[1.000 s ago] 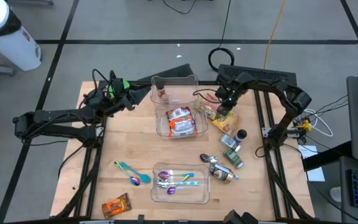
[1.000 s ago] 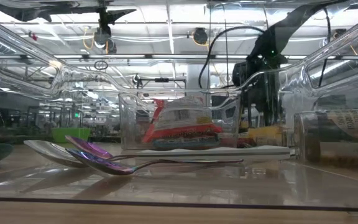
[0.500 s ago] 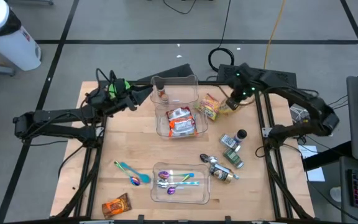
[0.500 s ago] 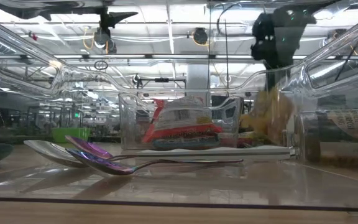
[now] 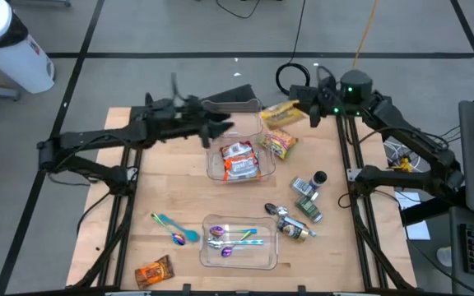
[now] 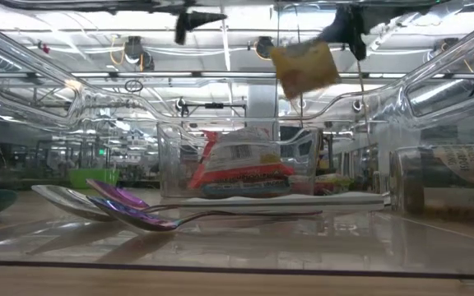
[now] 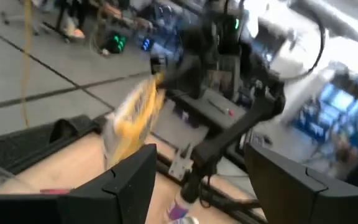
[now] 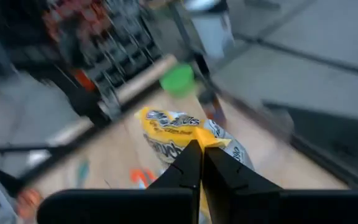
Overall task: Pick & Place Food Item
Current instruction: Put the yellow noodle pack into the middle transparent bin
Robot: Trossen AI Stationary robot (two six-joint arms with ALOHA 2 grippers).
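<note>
The loose end (image 5: 265,120) (image 7: 118,153) of the yellow snack packet, opposite the edge that my right gripper pinches, will be gripped by my left gripper.
A yellow snack packet (image 5: 278,113) hangs high above the table's far right part, with my right gripper (image 5: 307,111) shut on it; the low view shows it dangling (image 6: 304,67). A second yellow packet (image 5: 276,145) lies flat on the table beside a clear container (image 5: 257,171) of red-and-white packets (image 5: 239,160). My left gripper (image 5: 220,128) stands open above the far clear container (image 5: 253,107), nothing between its fingers (image 7: 129,180). Its wrist view shows the held packet (image 7: 132,121) ahead. My right gripper pinches the yellow packet by one edge (image 8: 205,142) between its two shut fingers (image 8: 188,165). The fingers come nearly level from the table's right side. The packet is lifted clear of the table and hangs tilted beyond and below the fingertips.
Near the front stands a clear container (image 5: 266,261) with spoons. Two loose spoons (image 5: 171,226) lie left of it, an orange packet (image 5: 153,271) at the front left. Small bottles and jars (image 5: 305,197), most lying on their sides, are at the right. A small bottle (image 5: 215,124) sits in the far container.
My right gripper has risen and drawn toward the far right corner, tipping from pointing down to nearly level. It has lifted one yellow packet clear of the table; the other stayed. My left gripper has swung toward the table's right, out over the far container, staying open.
</note>
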